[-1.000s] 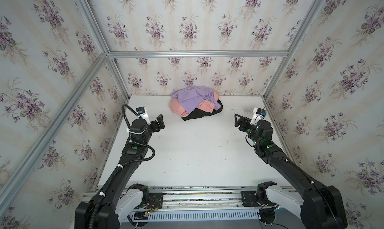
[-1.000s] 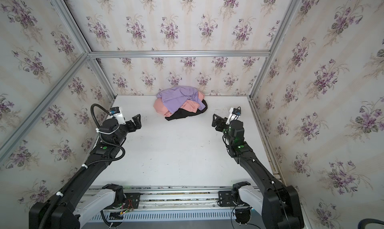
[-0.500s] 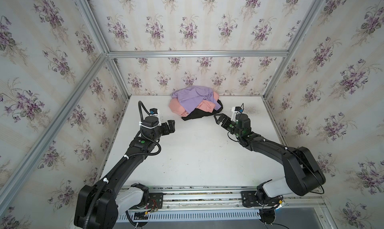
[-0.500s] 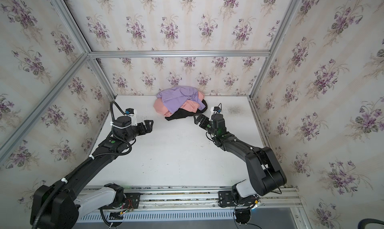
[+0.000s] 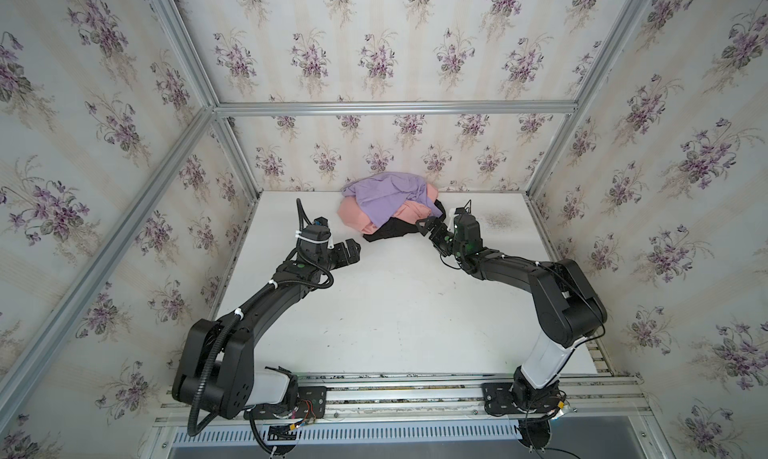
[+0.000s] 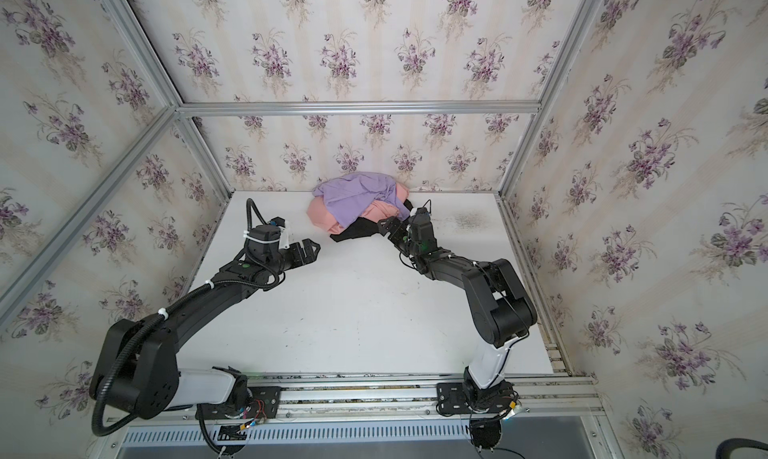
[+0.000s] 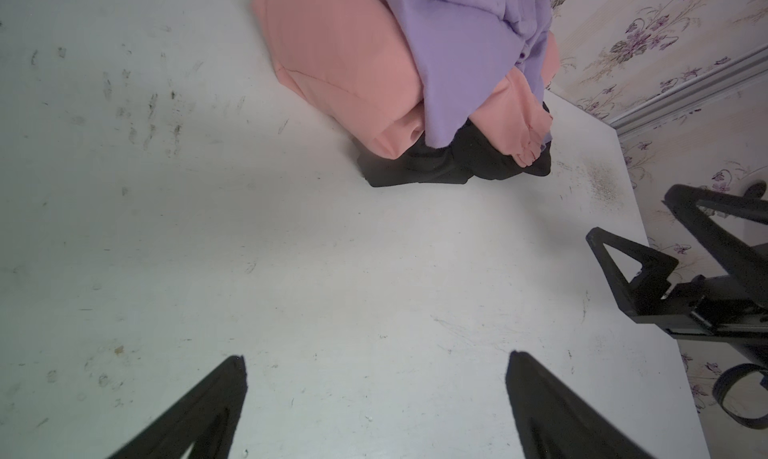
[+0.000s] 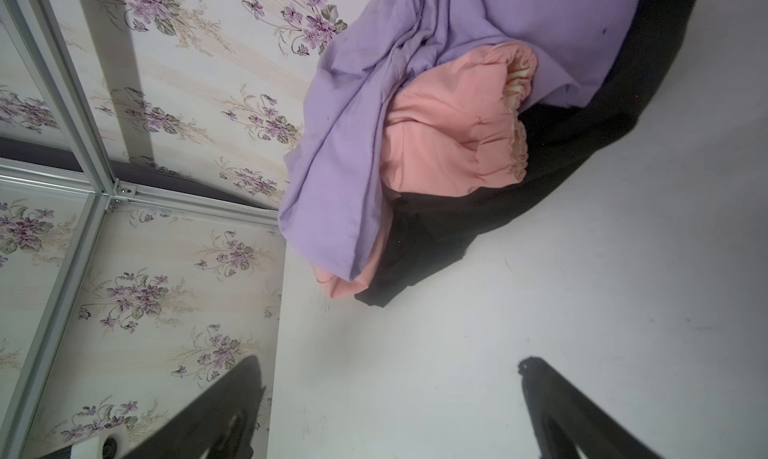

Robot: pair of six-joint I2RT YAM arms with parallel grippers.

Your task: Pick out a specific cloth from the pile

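Observation:
The gathered end (image 5: 412,213) (image 8: 488,164) of the salmon-pink garment sticks out from under the lilac garment above the black cloth. My right gripper will close on the black cloth next.
The pile (image 5: 388,211) lies at the back of the white table (image 5: 395,311), close to the back wall. A lilac garment (image 5: 382,197) is on top, a salmon-pink one (image 5: 353,218) under it. The black cloth (image 5: 388,233) (image 6: 355,230) is at the bottom, its edge sticking out at the front and right. My right gripper (image 5: 428,225) (image 8: 390,362) is open just right of the black cloth (image 8: 457,228), holding nothing. My left gripper (image 5: 354,251) (image 7: 376,357) is open over bare table, a short way in front and left of the cloth (image 7: 436,166).
Floral-papered walls with aluminium posts (image 5: 548,157) close in the table on three sides. A dark smudge (image 5: 496,222) marks the table at the back right. The arms' base rail (image 5: 395,390) runs along the front edge. My right gripper's fingers (image 7: 623,265) show in the left wrist view.
Both arms have reached back toward the pile. The right gripper has swung in from the right edge to beside the black cloth. The left gripper has come nearer from the left.

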